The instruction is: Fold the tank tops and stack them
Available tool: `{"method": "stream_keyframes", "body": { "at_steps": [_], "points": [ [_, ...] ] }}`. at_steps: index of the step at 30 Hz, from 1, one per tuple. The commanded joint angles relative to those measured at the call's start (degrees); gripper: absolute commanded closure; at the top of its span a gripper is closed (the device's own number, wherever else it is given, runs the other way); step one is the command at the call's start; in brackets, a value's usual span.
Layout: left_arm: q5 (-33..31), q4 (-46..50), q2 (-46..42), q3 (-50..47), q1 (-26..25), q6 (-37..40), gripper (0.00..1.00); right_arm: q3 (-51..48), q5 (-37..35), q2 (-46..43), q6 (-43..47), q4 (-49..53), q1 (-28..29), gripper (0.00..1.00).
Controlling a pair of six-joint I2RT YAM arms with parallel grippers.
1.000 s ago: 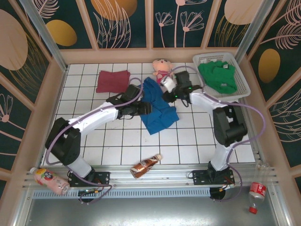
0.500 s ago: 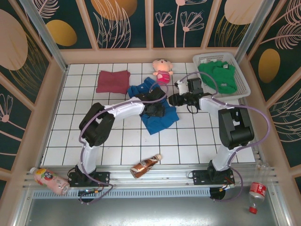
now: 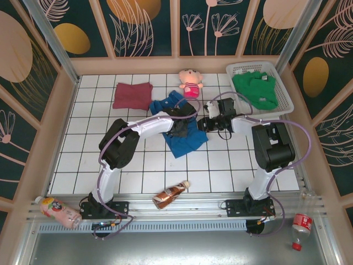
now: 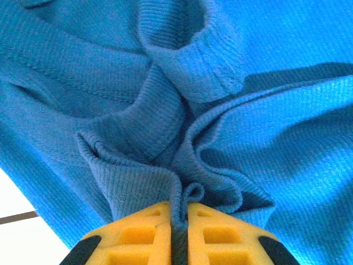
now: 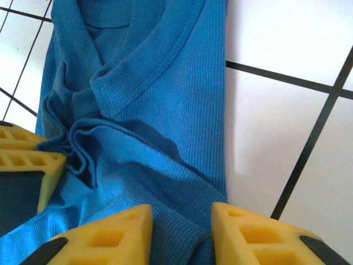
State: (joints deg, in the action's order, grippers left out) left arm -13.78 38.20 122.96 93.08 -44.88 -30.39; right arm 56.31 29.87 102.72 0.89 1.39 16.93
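Note:
The middle of the blue tank top is bunched at my left gripper. Next, my right gripper pinches the fold (image 5: pixel 183 232) near the tank top's side and spreads it flat.
The blue tank top (image 3: pixel 186 138) lies rumpled in the middle of the tiled table. My left gripper (image 4: pixel 179 207) is shut on a pinched fold of its ribbed cloth (image 4: pixel 165 138), and it sits over the garment's middle (image 3: pixel 181 129). My right gripper (image 5: pixel 182 212) is open at the blue top's right edge (image 5: pixel 182 110), with the hem lying between its yellow fingers (image 5: pixel 242 229). From above it sits at the cloth's right side (image 3: pixel 203 122). The left gripper's fingers (image 5: pixel 25 160) show at the left of the right wrist view. The maroon tank top (image 3: pixel 132 95) lies flat at back left. The green tank top (image 3: pixel 255 91) sits in the basket.
A white basket (image 3: pixel 285 95) stands at back right. A pink plush doll (image 3: pixel 191 83) sits behind the blue top. A sauce bottle (image 3: pixel 172 193) lies near the front edge. Drink bottles lie at front left (image 3: pixel 55 211) and front right (image 3: pixel 300 223) off the tiles.
The left gripper reached onto the blue top and shut on a fold. The right gripper came down from beside the doll to the top's right edge, its jaws narrowing.

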Motion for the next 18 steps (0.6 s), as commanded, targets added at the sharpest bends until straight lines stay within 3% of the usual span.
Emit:
{"method": "stream_keyframes", "body": {
  "at_steps": [1,12,18],
  "points": [
    [-2.6,4.0,-1.1,1.7,1.6,2.7,0.88,-0.2,1.5,0.8,-0.5,0.1,0.5,0.69],
    [-0.6,5.1,-4.1,1.9,7.3,7.0,0.85,-1.7,2.0,-0.3,2.2,2.6,1.5,0.71],
    [-1.1,4.9,-3.6,2.0,9.4,8.6,0.77,-1.6,3.9,-1.1,-1.6,1.6,0.9,0.63]
  ]
}}
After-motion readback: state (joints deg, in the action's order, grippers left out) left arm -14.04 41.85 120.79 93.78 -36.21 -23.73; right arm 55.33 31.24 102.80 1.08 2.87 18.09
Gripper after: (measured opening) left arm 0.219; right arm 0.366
